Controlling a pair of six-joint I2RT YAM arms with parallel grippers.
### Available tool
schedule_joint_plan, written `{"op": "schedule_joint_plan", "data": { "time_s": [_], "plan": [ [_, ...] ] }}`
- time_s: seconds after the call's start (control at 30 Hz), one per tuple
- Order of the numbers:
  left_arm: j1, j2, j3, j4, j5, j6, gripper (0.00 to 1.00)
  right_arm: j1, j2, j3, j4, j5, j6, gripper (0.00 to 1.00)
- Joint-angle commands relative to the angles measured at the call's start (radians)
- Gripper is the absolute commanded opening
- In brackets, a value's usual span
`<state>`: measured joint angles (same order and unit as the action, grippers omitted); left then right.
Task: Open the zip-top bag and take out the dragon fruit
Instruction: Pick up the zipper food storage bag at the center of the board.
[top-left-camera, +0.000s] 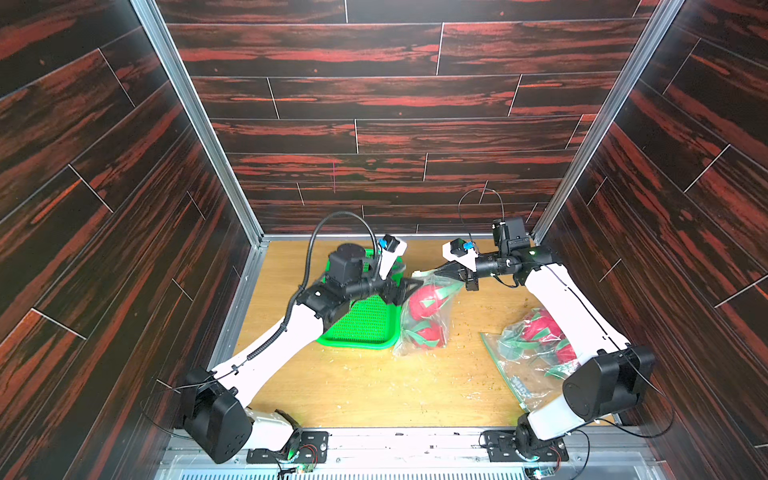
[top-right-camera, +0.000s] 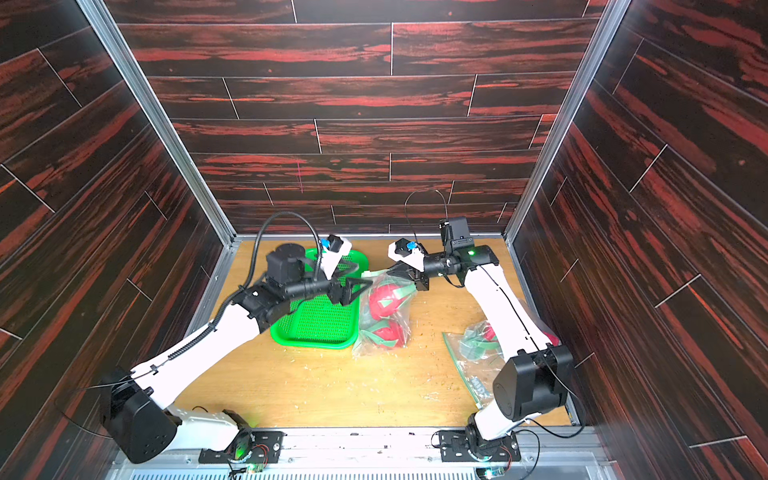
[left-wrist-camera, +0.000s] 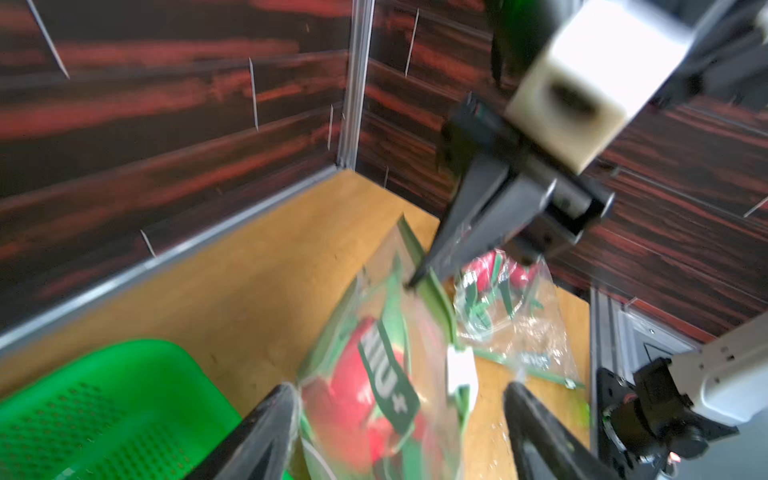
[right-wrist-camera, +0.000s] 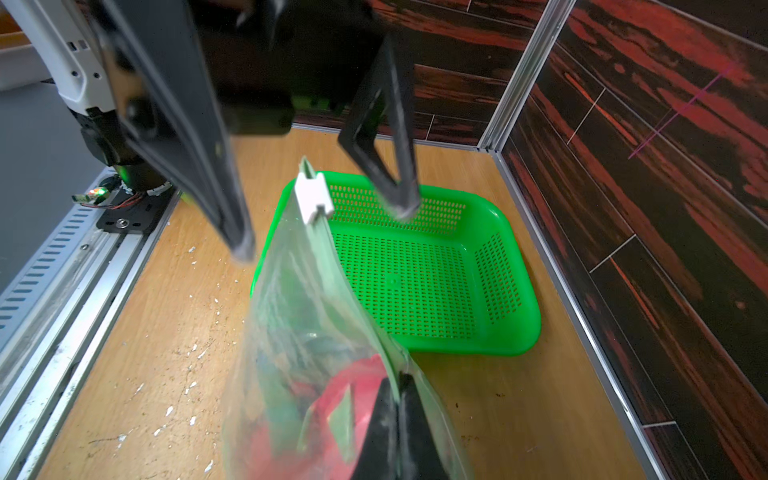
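Observation:
My left gripper needs to pinch the bag's corner (right-wrist-camera: 306, 167) before my right gripper takes the white slider, as my right gripper is holding the bag's top edge away from that slider.
A clear zip-top bag (top-left-camera: 424, 328) (top-right-camera: 382, 316) with a green zip strip hangs upright in the middle of the table, its bottom resting on the wood. Red dragon fruit (top-left-camera: 426, 301) (right-wrist-camera: 353, 395) with green scales show through it. My right gripper (top-left-camera: 436, 276) (right-wrist-camera: 397, 376) is shut on the bag's top edge at one end. My left gripper (top-left-camera: 409, 286) (left-wrist-camera: 401, 392) is open, with its fingers on either side of the bag's other end. The white slider (left-wrist-camera: 459, 370) (right-wrist-camera: 311, 199) sits there, between the fingers.
A green perforated basket (top-left-camera: 365, 324) (right-wrist-camera: 436, 270) lies under my left arm, beside the bag. A second clear bag (top-left-camera: 528, 353) (left-wrist-camera: 511, 316) with more red fruit lies flat at the right, partly under my right arm. Dark walls close in on three sides.

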<state>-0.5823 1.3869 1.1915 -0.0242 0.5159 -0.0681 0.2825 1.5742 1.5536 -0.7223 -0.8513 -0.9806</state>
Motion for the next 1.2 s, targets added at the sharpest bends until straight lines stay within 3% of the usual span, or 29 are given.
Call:
{"op": "schedule_joint_plan", "data": {
  "time_s": [0.0, 0.1, 0.2, 0.23, 0.3, 0.4, 0.57, 0.77, 1.17],
  "plan": [
    [0.004, -0.038, -0.015, 0.057, 0.048, 0.002, 0.76, 0.005, -0.043, 0.057, 0.006, -0.043, 0.036, 0.00],
    [0.004, -0.036, -0.038, 0.086, 0.059, 0.000, 0.65, 0.010, -0.046, 0.056, 0.003, -0.043, 0.040, 0.00],
    [0.005, -0.033, -0.037, 0.108, 0.082, -0.001, 0.42, 0.016, -0.049, 0.058, -0.005, -0.043, 0.038, 0.00],
    [0.005, -0.031, -0.033, 0.117, 0.088, -0.012, 0.28, 0.017, -0.051, 0.061, -0.013, -0.045, 0.036, 0.00],
    [0.006, -0.027, -0.017, 0.100, 0.105, -0.003, 0.13, 0.016, -0.054, 0.066, -0.025, -0.043, 0.035, 0.00],
    [0.006, -0.035, -0.016, 0.088, 0.114, 0.021, 0.00, 0.018, -0.058, 0.092, -0.059, -0.064, 0.029, 0.18],
    [0.006, -0.046, -0.022, 0.113, 0.133, 0.026, 0.00, 0.041, -0.068, 0.134, -0.098, -0.174, 0.025, 0.36],
    [0.006, -0.030, 0.011, 0.087, 0.215, 0.056, 0.00, 0.113, -0.037, 0.185, -0.141, -0.128, -0.012, 0.37],
    [0.006, -0.006, 0.089, -0.033, 0.296, 0.152, 0.00, 0.126, 0.097, 0.335, -0.395, -0.147, -0.208, 0.40]
  ]
}}
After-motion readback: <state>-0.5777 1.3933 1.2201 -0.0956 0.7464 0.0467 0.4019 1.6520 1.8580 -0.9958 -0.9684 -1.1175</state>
